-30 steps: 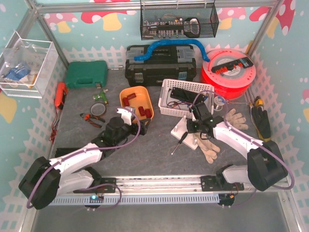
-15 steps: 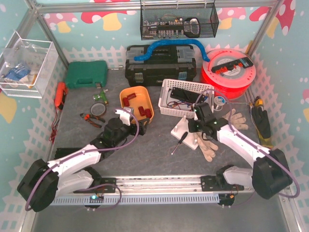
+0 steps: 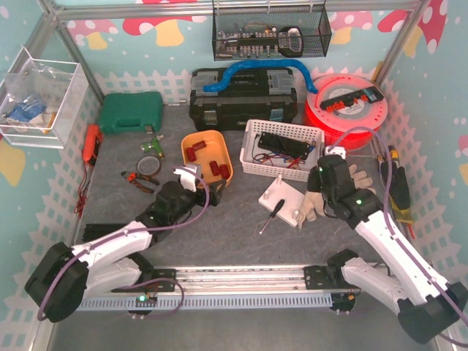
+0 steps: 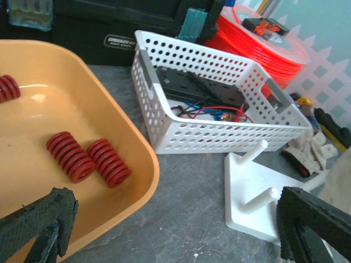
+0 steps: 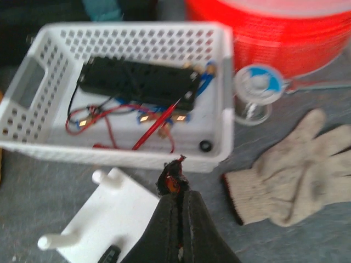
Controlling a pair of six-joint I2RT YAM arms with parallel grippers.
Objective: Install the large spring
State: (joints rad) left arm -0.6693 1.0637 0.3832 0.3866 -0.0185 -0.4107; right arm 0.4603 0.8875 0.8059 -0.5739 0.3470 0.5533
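My right gripper is holding the work glove. I need to put it down on the other glove (image 3: pixel 336 193) (image 5: pixel 270 193) in front of the solder reel.
Several red springs (image 4: pixel 70 156) lie in the orange tray (image 4: pixel 137 148), which also shows in the top view (image 3: pixel 207 137). The white peg base (image 3: pixel 281 199) sits mid-table with four bare pegs (image 4: pixel 258 201). My left gripper (image 4: pixel 175 235) is open and empty, low between the tray and the base; it sits by the tray's near corner in the top view (image 3: pixel 191 175). My right gripper (image 5: pixel 175 178) is shut, holding a work glove by its cuff, raised above the base's far right corner (image 5: pixel 120 219); it is near the other glove in the top view (image 3: pixel 319 181).
A white basket (image 4: pixel 214 131) with a black part and wires stands behind the base. A screwdriver (image 3: pixel 272 214) lies against the base's near edge. The other glove lies to the right, a solder reel (image 5: pixel 256 90) and a red spool (image 3: pixel 344 110) behind. A black toolbox (image 3: pixel 241 99) is at the back.
My right arm has pulled away from the peg base, moving right and up toward the other glove. My left gripper has shifted slightly back toward me.
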